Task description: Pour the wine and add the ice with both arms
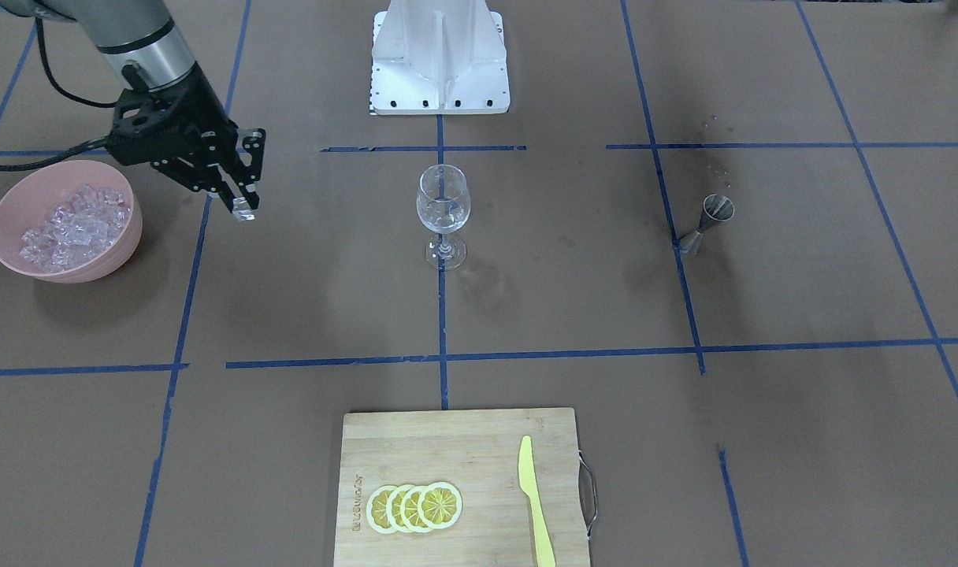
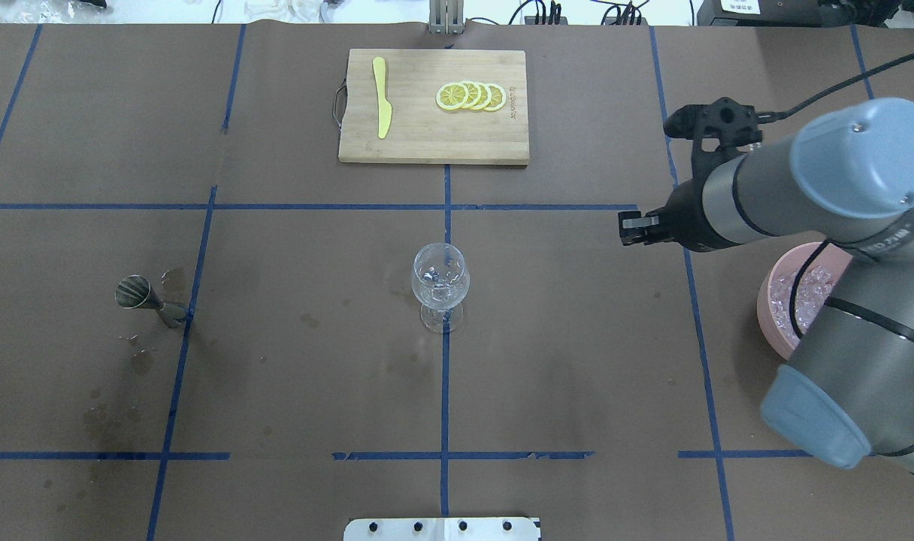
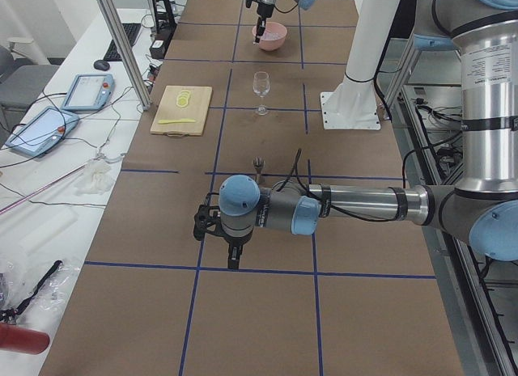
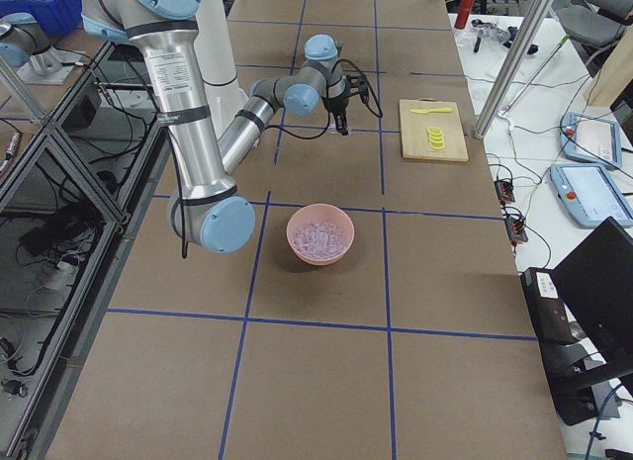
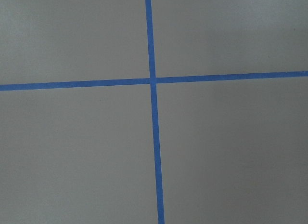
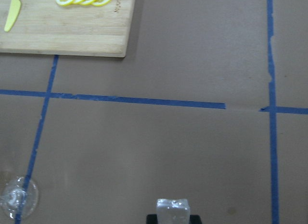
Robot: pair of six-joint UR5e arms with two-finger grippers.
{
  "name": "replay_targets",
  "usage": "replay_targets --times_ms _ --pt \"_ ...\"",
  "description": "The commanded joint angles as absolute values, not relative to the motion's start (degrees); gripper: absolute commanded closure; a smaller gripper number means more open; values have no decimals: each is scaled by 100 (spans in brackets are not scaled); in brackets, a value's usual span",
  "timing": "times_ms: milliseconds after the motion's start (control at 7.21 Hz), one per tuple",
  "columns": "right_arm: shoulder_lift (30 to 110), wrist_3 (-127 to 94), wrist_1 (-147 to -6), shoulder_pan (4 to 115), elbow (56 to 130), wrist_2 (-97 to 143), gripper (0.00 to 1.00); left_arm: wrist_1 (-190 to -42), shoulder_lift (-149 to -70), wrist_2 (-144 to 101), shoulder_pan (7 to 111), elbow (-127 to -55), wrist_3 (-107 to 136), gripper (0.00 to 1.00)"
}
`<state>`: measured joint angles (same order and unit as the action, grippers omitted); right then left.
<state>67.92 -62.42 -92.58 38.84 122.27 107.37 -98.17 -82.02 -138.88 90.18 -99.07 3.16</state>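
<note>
My right gripper is going to let go of the clear ice cube inside the wine glass (image 1: pixel 443 205) that stands on the blue tape.
My right gripper (image 1: pixel 241 203) is shut on one clear ice cube (image 1: pixel 245 211) and holds it above the table, between the pink bowl (image 1: pixel 128 236) of ice (image 1: pixel 73 227) and the wine glass (image 1: pixel 443 206). The cube shows at the bottom of the right wrist view (image 6: pixel 173 210), with the glass (image 6: pixel 17 200) far to its left. The glass stands upright at the table's middle (image 2: pixel 440 285) and holds something clear and glinting; I cannot tell liquid from ice. My left gripper (image 3: pixel 233 263) points down over bare table, far from the glass; I cannot tell if it is open.
A metal jigger (image 1: pixel 711 220) stands on the far side of the glass from the bowl, with wet stains around it. A wooden cutting board (image 1: pixel 447 441) carries lemon slices (image 1: pixel 414 506) and a yellow knife (image 1: pixel 536 504). The white base block (image 1: pixel 440 55) sits behind the glass.
</note>
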Motion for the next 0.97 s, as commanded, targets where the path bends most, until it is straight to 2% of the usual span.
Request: replay_targets --times_ms 0,416,832 --pt "5148 -6905 -10824 3438 12043 10548 100 -9817 -8200 -13887 9018 -9905 316 0" --pt "4213 -7698 -10854 2692 11306 9644 100 -9809 -8191 -13895 9018 -9888 316 0" --pt "4104 -7734 -10837 2549 11083 9476 100 -9809 -8174 -13896 9018 -9888 316 0"
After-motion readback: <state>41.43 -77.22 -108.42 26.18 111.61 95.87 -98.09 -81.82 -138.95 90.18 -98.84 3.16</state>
